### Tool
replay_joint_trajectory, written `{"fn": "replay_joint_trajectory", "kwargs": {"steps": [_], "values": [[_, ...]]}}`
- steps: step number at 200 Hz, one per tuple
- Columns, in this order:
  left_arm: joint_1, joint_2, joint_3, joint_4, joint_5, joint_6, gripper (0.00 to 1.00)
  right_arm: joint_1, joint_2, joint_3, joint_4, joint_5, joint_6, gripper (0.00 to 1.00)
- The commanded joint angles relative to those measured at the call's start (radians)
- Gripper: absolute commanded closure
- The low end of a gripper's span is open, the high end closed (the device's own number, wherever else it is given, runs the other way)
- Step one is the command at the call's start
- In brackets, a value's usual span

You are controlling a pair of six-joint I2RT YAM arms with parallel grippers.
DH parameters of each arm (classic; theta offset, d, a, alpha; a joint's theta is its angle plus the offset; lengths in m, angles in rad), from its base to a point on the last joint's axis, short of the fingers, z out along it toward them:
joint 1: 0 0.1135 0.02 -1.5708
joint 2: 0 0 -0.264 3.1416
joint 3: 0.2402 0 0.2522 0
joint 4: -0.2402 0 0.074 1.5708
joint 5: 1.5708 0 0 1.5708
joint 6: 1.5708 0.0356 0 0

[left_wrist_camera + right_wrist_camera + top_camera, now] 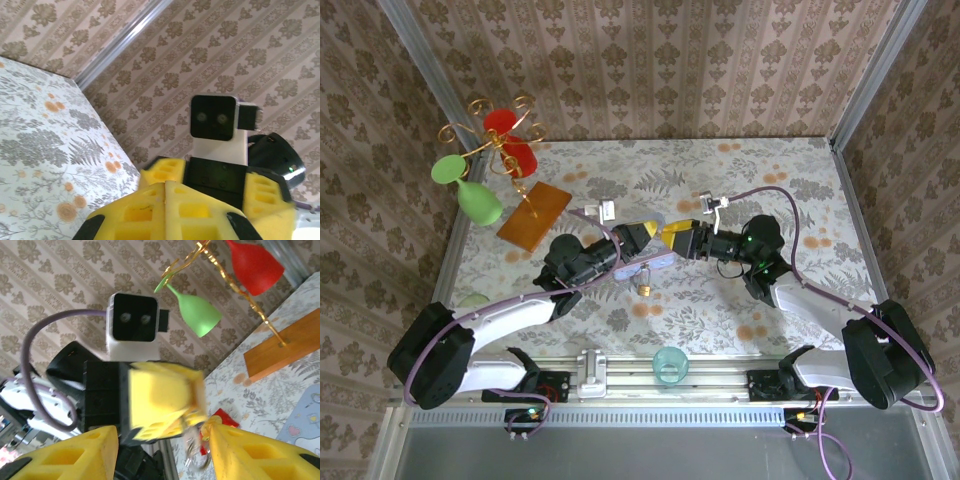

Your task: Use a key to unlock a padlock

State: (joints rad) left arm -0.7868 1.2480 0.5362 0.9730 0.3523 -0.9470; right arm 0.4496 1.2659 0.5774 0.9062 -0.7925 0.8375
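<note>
The key's blade is covered by my left gripper's fingers and the key's ring end sticks out, so my right gripper needs to grab the key by that ring end (193, 447).
The small brass padlock (646, 288) shows just in front of a pale blue tin (653, 262) at mid-table; I cannot tell whether it hangs or rests. My left gripper (650, 237) is above the tin, its yellow pads pressed together (165, 186). From its tips (197, 405) dangles a silvery ring (192, 450), so the key seems pinched between the pads, hidden. My right gripper (674, 234) faces it tip to tip. Its jaws stand partly open (161, 432) on either side of the left gripper's tips, touching nothing.
A gold wire stand (503, 140) with a red cup (512, 140) and a green cup (478, 203) on a wooden base (533, 215) stands at the back left. A teal cup (671, 365) sits at the front rail. A red packet (223, 419) lies under the left forearm, left of the tin.
</note>
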Motion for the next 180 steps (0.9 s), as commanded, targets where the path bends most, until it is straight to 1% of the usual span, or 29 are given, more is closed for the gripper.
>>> {"fn": "replay_joint_trajectory", "kwargs": {"steps": [1, 22, 43, 66, 75, 89, 119, 180], "values": [[-0.008, -0.005, 0.015, 0.039, 0.042, -0.008, 1.00, -0.001, 0.014, 0.013, -0.023, 0.053, -0.022, 0.47], [-0.009, -0.002, 0.019, 0.033, 0.041, -0.009, 1.00, 0.000, 0.008, 0.007, -0.019, 0.059, -0.027, 0.47], [-0.009, 0.002, 0.021, 0.039, 0.039, -0.010, 1.00, 0.000, 0.015, 0.010, 0.001, 0.022, -0.018, 0.53], [-0.006, 0.004, 0.023, 0.045, 0.034, -0.012, 1.00, 0.004, 0.020, 0.011, 0.035, -0.018, 0.000, 0.56], [-0.005, 0.005, 0.026, 0.044, 0.035, -0.012, 1.00, 0.007, 0.027, 0.013, 0.045, -0.034, 0.006, 0.59], [-0.004, 0.009, 0.030, 0.057, 0.036, -0.018, 1.00, 0.014, 0.042, 0.014, 0.051, -0.041, 0.012, 0.62], [-0.003, 0.019, 0.030, 0.062, 0.039, -0.022, 1.00, 0.016, 0.069, -0.002, 0.132, -0.049, 0.054, 0.65], [0.004, 0.018, 0.015, 0.069, 0.028, -0.025, 1.00, 0.011, 0.058, -0.031, 0.174, -0.040, 0.081, 0.83]]}}
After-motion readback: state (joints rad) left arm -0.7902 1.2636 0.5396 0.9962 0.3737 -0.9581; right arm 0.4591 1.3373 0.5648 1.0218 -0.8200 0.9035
